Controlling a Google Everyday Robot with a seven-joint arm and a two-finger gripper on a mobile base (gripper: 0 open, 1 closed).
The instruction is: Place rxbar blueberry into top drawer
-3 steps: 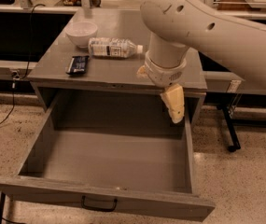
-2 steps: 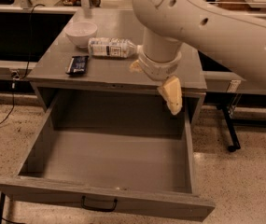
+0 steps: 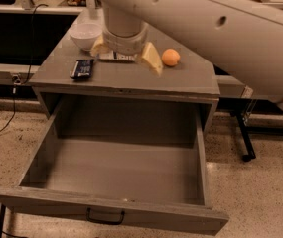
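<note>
The rxbar blueberry's far end [image 3: 85,63], the one closer to the white bowl, is the next place my gripper needs to go to and close on.
The rxbar blueberry [image 3: 83,68] is a dark flat bar lying on the left part of the grey cabinet top. The top drawer [image 3: 116,170] is pulled out wide below it and is empty, with a dark handle [image 3: 105,216] on its front panel. My gripper [image 3: 126,53] hangs over the back middle of the cabinet top, to the right of the bar. It is open, its pale yellow fingers [image 3: 151,59] spread either side of a clear bottle [image 3: 116,56], which is mostly hidden under the wrist. It holds nothing.
A white bowl [image 3: 85,33] stands at the back left of the top. An orange [image 3: 171,57] sits right of the gripper. My large arm [image 3: 220,29] crosses the upper right. Dark desks and cables line the back.
The gripper has moved from the cabinet's front right edge back and left over the bottle. The orange now shows. The bar and drawer have not moved.
</note>
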